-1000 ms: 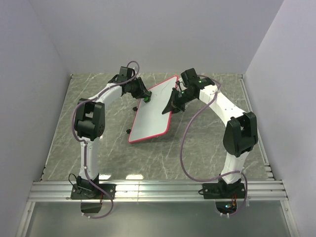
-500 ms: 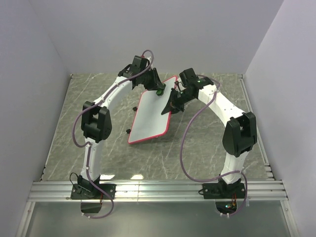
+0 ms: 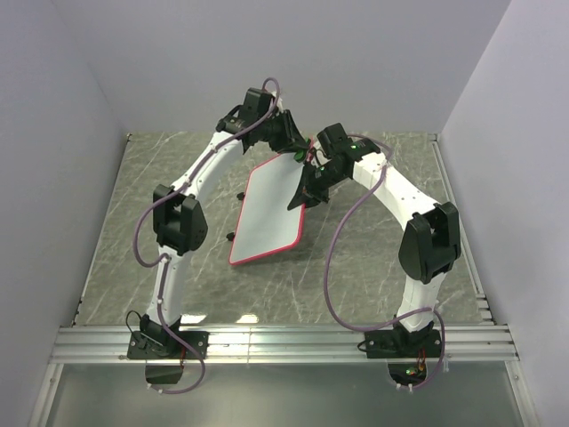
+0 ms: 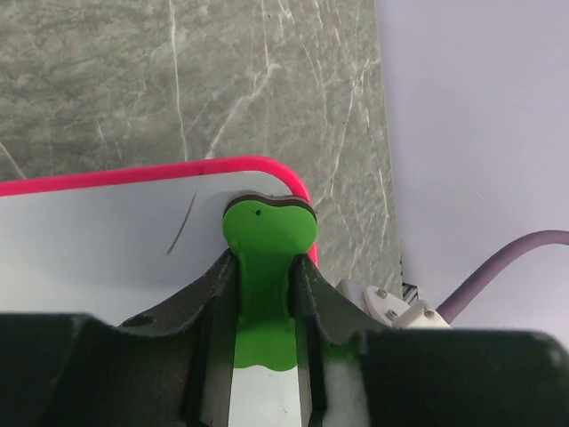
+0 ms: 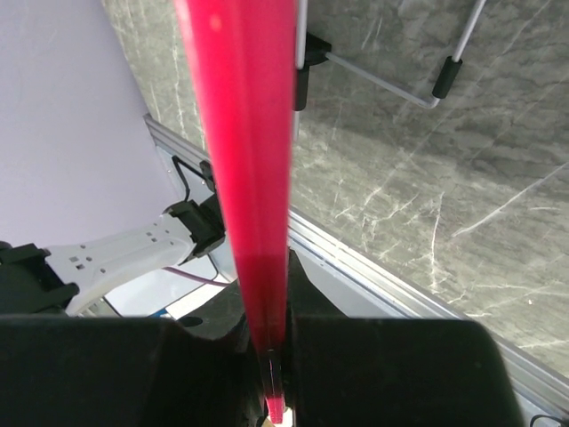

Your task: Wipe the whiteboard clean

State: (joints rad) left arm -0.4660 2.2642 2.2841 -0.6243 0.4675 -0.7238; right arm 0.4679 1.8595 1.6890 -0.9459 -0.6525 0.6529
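Note:
My left gripper will let go of the green eraser on the marble table out [image 3: 174,238] beside the whiteboard's nearer black foot.
The whiteboard [image 3: 267,218], white with a red rim, stands tilted on the table. My right gripper [image 3: 303,189] is shut on its right edge; in the right wrist view the red rim [image 5: 242,133] runs edge-on between the jaws of that gripper [image 5: 272,356]. My left gripper [image 3: 297,152] is shut on a green eraser [image 4: 268,227] and presses it on the board's far right corner. In the left wrist view the board surface [image 4: 98,258] shows one short black marker line [image 4: 181,228] just left of the eraser. The rest of the board looks white.
The board's wire stand with black feet [image 5: 393,82] shows behind it, and black feet [image 3: 233,237] show on its left side. The grey marble table [image 3: 382,258] ends at an aluminium rail [image 3: 284,342] in front. Lilac walls stand close on three sides.
My left gripper has moved the green eraser from the board's upper left edge across to its far right corner. The right gripper has kept its hold, with the board tipped slightly more.

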